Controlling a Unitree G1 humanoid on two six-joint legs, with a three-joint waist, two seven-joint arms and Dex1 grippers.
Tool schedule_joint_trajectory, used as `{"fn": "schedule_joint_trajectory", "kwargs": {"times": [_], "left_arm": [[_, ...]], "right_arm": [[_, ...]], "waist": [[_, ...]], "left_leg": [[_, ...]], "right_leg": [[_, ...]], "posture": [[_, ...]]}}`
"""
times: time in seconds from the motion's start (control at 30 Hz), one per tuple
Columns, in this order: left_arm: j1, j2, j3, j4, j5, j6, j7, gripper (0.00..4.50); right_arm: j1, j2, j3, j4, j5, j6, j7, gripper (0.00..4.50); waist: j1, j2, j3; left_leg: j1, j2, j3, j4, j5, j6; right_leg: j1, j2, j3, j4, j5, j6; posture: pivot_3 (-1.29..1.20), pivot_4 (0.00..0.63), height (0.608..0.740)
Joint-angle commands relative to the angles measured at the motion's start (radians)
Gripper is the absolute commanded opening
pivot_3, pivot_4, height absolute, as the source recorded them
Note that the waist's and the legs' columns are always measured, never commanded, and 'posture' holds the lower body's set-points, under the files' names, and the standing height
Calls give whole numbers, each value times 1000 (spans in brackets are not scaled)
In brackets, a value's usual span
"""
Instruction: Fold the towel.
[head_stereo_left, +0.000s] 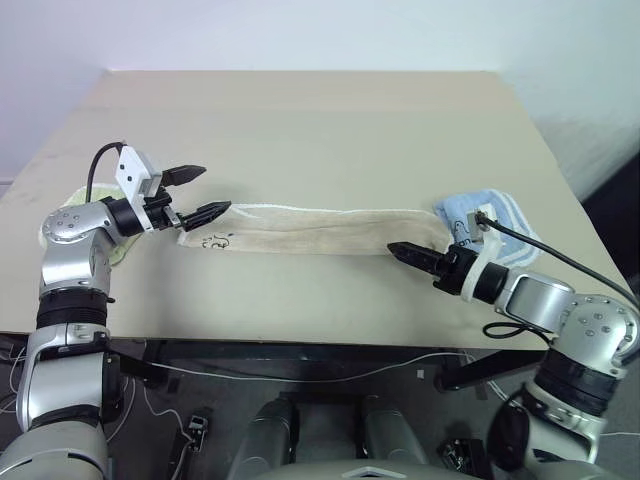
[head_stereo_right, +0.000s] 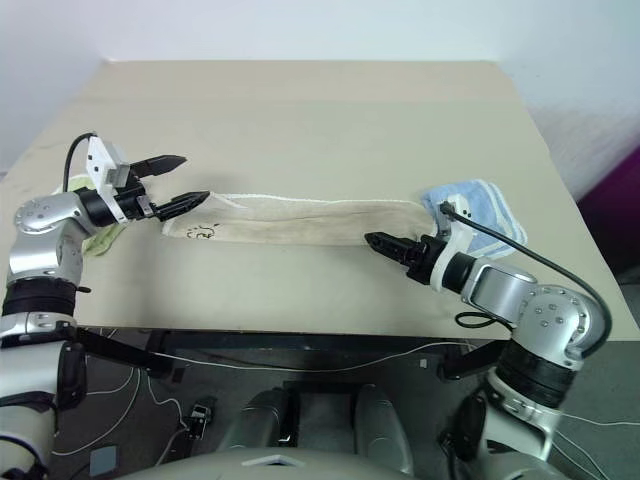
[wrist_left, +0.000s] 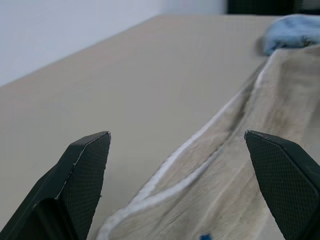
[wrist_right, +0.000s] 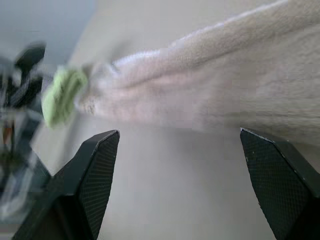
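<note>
The fingers of the robot's right gripper sit along the beige towel's near edge, short of its end, so they should draw back and pinch that end (head_stereo_left: 444, 236) before folding.
The towel (head_stereo_left: 310, 232) lies as a long beige strip with white edging across the near part of the table (head_stereo_left: 320, 120). A small dark emblem (head_stereo_left: 215, 240) marks its left end. My left gripper (head_stereo_left: 205, 192) hovers open just above that left end, pointing along the strip, with nothing between its fingers (wrist_left: 85, 170). My right gripper (head_stereo_left: 405, 252) sits at the strip's near right end, its tips by the towel's near edge. In the right wrist view its jaws stand wide and hold nothing, with the towel (wrist_right: 240, 85) ahead of them.
A folded light blue towel (head_stereo_left: 490, 215) lies just past the strip's right end, behind my right wrist. A yellow-green towel (head_stereo_right: 100, 240) sits under my left forearm at the table's left edge. Cables hang below the table's front edge (head_stereo_left: 300, 340).
</note>
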Motion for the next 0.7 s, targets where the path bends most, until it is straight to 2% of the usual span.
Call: {"fn": "schedule_joint_trajectory", "kwargs": {"times": [0.03,0.17,0.37,0.57,0.7], "left_arm": [[12,-1,5,-125,-43,44,4,4500],[24,-11,-4,-183,-55,75,6,4500],[26,-17,-10,-191,-52,88,7,4500],[27,-29,-21,-200,-51,94,11,4500],[31,-37,-24,-213,-54,98,16,4500]], "right_arm": [[-25,81,-116,19,85,18,-205,4049],[-5,132,-166,39,182,18,-377,4049],[10,163,-189,50,354,15,-558,4049],[49,143,-117,102,541,-159,-767,4049],[58,137,-53,154,566,-307,-877,4049]], "waist": [[0,0,0],[-7,0,0],[-15,1,0],[-12,1,0],[-13,0,0]], "left_leg": [[0,0,0,0,0,0],[0,0,0,-1,0,0],[1,1,0,-1,0,0],[1,1,1,-1,0,0],[2,1,1,-1,0,0]], "right_leg": [[0,0,0,0,0,0],[0,0,0,0,0,0],[-1,1,0,0,0,0],[0,2,0,0,0,0],[1,2,0,0,0,0]], "posture": [[0,150,740],[0,150,740],[0,150,740],[0,150,740],[0,150,740]]}}
